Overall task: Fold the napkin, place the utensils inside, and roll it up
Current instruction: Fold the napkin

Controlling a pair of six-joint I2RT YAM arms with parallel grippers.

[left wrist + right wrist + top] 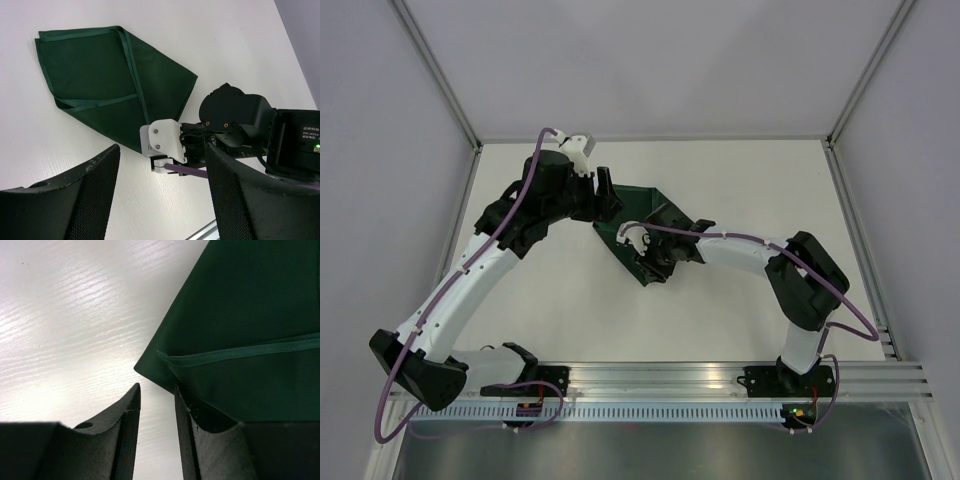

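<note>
Next, I will close my left gripper and push its fingertips against the dark green napkin's folded side corner (596,227) (59,106), at the spot where the shorter hemmed edge that crosses its top begins.
The dark green napkin (653,200) lies folded on the white table, with hemmed edges crossing its top, and fills the upper left of the left wrist view (100,75). My left gripper (607,196) is raised high, clear of the napkin; in its own view (162,150) the jaws stand wide open and empty above the table. My right gripper (642,265) is low at the napkin's near corner. In its own view (156,388) the fingers stand a narrow gap apart with bare table between them, and the napkin's corner (150,367) lies just past the tips. No utensils are in view.
The white table (750,180) has grey walls at the back and both sides, and a metal rail (660,380) along the near edge. The right arm's wrist with its white camera mount (162,142) sits close in front of my left gripper.
</note>
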